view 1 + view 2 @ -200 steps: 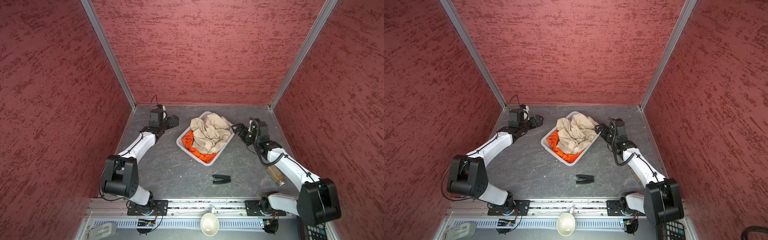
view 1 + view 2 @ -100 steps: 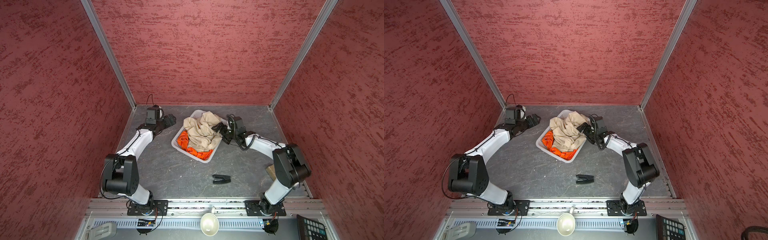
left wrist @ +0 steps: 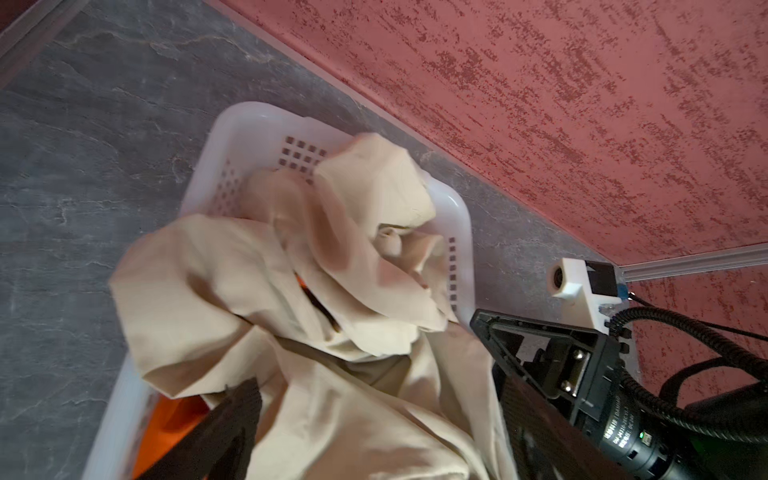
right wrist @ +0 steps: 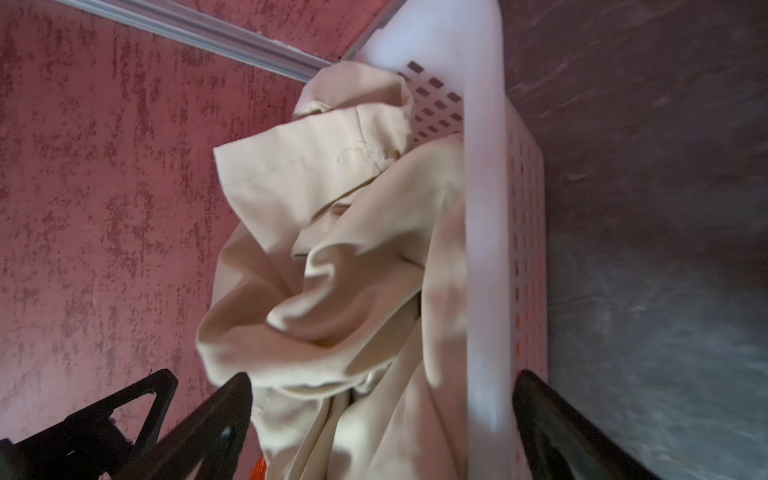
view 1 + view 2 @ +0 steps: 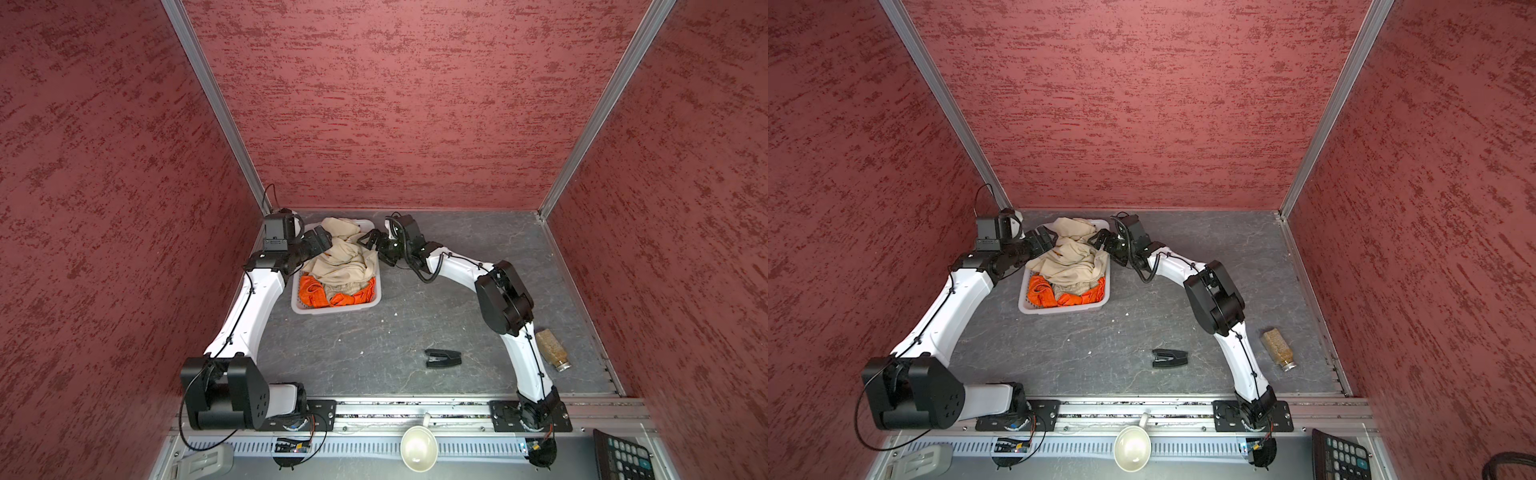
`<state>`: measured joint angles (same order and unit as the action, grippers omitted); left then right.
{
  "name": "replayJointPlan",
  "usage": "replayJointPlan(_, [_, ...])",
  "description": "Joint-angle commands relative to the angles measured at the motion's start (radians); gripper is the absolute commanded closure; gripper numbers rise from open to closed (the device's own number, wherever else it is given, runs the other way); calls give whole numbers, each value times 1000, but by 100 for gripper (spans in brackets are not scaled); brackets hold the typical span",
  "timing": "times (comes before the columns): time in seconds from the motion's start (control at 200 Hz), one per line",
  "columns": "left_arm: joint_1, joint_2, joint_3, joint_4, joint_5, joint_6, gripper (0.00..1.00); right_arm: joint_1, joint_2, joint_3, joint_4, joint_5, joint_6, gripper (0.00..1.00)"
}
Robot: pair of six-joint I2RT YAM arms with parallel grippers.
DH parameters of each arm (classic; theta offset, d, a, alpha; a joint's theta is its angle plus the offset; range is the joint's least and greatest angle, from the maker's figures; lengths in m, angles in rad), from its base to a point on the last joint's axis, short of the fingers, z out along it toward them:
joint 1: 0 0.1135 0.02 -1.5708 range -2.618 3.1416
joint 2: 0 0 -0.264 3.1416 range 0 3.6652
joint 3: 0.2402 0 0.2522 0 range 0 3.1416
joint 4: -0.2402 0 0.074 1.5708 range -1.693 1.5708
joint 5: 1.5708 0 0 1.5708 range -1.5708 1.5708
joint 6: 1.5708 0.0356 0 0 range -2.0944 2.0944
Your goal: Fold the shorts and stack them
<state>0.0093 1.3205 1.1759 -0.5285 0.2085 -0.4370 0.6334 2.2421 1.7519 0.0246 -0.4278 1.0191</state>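
Note:
The robot's left gripper needs to next go to the beige shorts' far fold [image 5: 340,228] [image 3: 376,188], beside the back side of the white basket, and close there.
The beige shorts [image 5: 347,259] [image 5: 1071,259] lie crumpled on top in the white basket [image 5: 332,309] [image 5: 1064,309]. The orange shorts [image 5: 318,293] [image 5: 1042,293] show under them at the near end. My left gripper [image 5: 322,243] [image 3: 382,415] reaches in over the basket's left rim, open, with beige cloth [image 3: 332,324] between its jaws. My right gripper [image 5: 374,245] [image 4: 386,415] is open at the right rim, one jaw outside the basket wall [image 4: 482,249] and the other over the beige cloth [image 4: 332,291].
The basket stands close to the back wall and the left wall. A black stapler-like object [image 5: 442,358] lies on the grey floor nearer the front. A jar [image 5: 552,349] lies by the right arm. A white cup [image 5: 417,449] and a calculator [image 5: 623,455] sit at the front.
The basket has slid left and turned square to the walls. My right gripper followed it across to its right rim. My left gripper drew back a little left, and the beige shorts came in under it.

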Motion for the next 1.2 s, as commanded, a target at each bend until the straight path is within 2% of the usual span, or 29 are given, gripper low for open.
replayJointPlan(0.0, [-38,-11,41,-115,9,-17,10,-44,-111,-41,-15,26,-21,1])
replayJointPlan(0.18, [-168,79,69,-210,-50,-67,10,-102,-276,-259,-32,13,-61,1])
replayJointPlan(0.301, [-168,171,66,-249,-65,-106,10,-107,-333,-338,-98,-30,-119,1])
replayJointPlan(0.461, [-111,287,63,-265,-65,-61,11,-122,-421,-461,-91,-13,-113,1])
replayJointPlan(0.646, [-8,436,151,-328,-86,53,11,-151,-494,-548,-85,21,-102,1])
replayJointPlan(0.932, [120,641,401,-371,-122,212,11,-171,-556,-608,-111,79,-103,1])
replayJointPlan(1.197, [171,783,667,-454,-139,300,13,-173,-584,-614,-157,114,-123,1])
